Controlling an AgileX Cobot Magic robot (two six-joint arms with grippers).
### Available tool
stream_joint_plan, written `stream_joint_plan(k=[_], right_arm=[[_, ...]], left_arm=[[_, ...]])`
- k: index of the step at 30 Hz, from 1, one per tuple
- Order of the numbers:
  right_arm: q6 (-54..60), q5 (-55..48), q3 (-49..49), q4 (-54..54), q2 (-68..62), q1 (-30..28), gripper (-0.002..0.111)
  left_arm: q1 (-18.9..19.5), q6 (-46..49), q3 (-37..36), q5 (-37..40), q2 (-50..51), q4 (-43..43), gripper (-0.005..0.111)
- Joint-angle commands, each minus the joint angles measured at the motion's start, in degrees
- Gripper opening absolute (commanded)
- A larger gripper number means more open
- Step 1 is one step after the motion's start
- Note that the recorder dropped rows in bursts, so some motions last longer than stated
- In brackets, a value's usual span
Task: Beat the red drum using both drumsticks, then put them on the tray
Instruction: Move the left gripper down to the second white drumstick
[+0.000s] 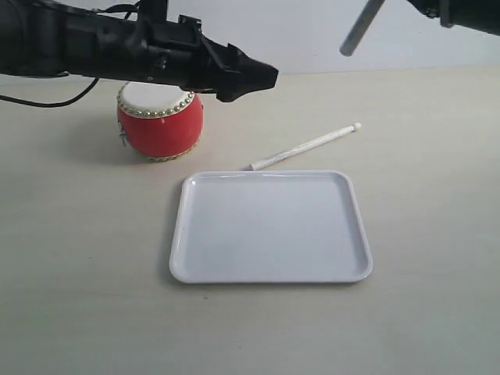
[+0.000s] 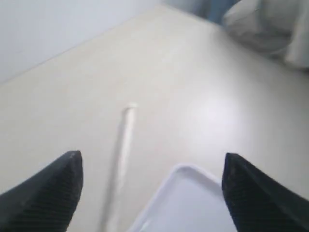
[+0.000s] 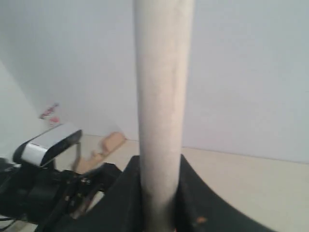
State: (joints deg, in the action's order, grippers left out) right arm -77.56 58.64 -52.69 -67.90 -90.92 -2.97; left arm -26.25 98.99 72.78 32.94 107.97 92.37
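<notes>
The robot's left gripper needs to grip the lying drumstick near its end (image 1: 271,161) beside the white tray, so that the longer part stays free for beating the drum.
The red drum (image 1: 160,126) stands at the back left, partly hidden behind my left arm. My left gripper (image 1: 262,78) hovers open and empty above the table, right of the drum; its black fingertips (image 2: 58,186) frame a drumstick (image 2: 123,145) lying below. That drumstick (image 1: 306,146) rests on the table just behind the white tray (image 1: 269,226), its near end touching the tray's rim (image 2: 188,170). High at the top right, my right gripper (image 3: 161,193) is shut on the other drumstick (image 3: 161,96), whose free end (image 1: 361,27) pokes out in the air.
The pale table (image 1: 437,195) stretches around the tray. A plain light wall (image 1: 312,31) closes the back. Bunched white cloth (image 2: 270,29) lies at the far table end in the left wrist view.
</notes>
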Motion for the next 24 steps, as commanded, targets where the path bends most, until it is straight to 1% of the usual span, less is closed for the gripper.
stream_joint_plan(k=[1, 3, 5, 7, 9, 11, 13, 15, 16, 18, 20, 22, 23, 24], right_arm=[[-3.7, -11.2, -1.9, -7.3, 2.6, -0.8, 0.000], [-9.4, -11.7, -4.3, -15.3, 2.7, -0.8, 0.000], [-16.4, -11.7, -6.7, -23.8, 2.7, -0.8, 0.000], [-20.7, -11.6, -7.9, -28.9, 2.7, -0.8, 0.000], [-22.0, -11.6, -8.2, -30.1, 2.7, -0.8, 0.000], [-22.0, -11.7, -8.2, -30.1, 2.7, -0.8, 0.000], [-22.0, -11.7, -8.2, -30.1, 2.7, -0.8, 0.000], [-21.9, -11.8, -8.2, -30.1, 2.7, -0.8, 0.000], [-21.8, -11.8, -8.2, -30.0, 2.7, -0.8, 0.000], [-21.5, -11.8, -8.2, -30.0, 2.7, -0.8, 0.000], [-21.4, -11.8, -8.2, -30.0, 2.7, -0.8, 0.000], [-21.4, -11.8, -8.2, -30.1, 2.7, -0.8, 0.000], [-21.4, -11.8, -8.2, -30.6, 2.7, -0.8, 0.000], [-21.4, -11.8, -8.2, -30.7, 2.7, -0.8, 0.000]], left_arm=[[-6.1, -11.6, 4.4, -17.5, -0.3, -15.2, 0.075], [-7.9, -17.2, 6.4, -17.3, -0.1, -20.0, 0.075], [-9.4, -24.8, 9.1, -17.2, 0.6, -27.2, 0.074], [-10.5, -34.3, 12.3, -17.0, 2.0, -37.3, 0.074], [-11.0, -45.3, 15.6, -16.0, 4.1, -48.9, 0.074], [-11.2, -56.6, 19.2, -12.2, 6.5, -62.3, 0.074], [-11.2, -70.8, 24.1, -6.0, 9.5, -76.9, 0.074], [-11.4, -81.5, 29.2, 1.1, 12.6, -87.4, 0.074], [-11.6, -84.1, 32.3, 5.3, 14.4, -91.1, 0.074], [-12.2, -85.1, 38.5, 12.4, 18.0, -93.5, 0.074], [-12.9, -84.5, 44.7, 19.2, 21.5, -93.5, 0.074], [-13.5, -83.5, 50.2, 24.2, 24.6, -93.5, 0.074], [-14.0, -82.8, 55.1, 27.5, 27.5, -93.5, 0.074], [-14.3, -82.5, 57.6, 29.0, 29.1, -93.5, 0.074]])
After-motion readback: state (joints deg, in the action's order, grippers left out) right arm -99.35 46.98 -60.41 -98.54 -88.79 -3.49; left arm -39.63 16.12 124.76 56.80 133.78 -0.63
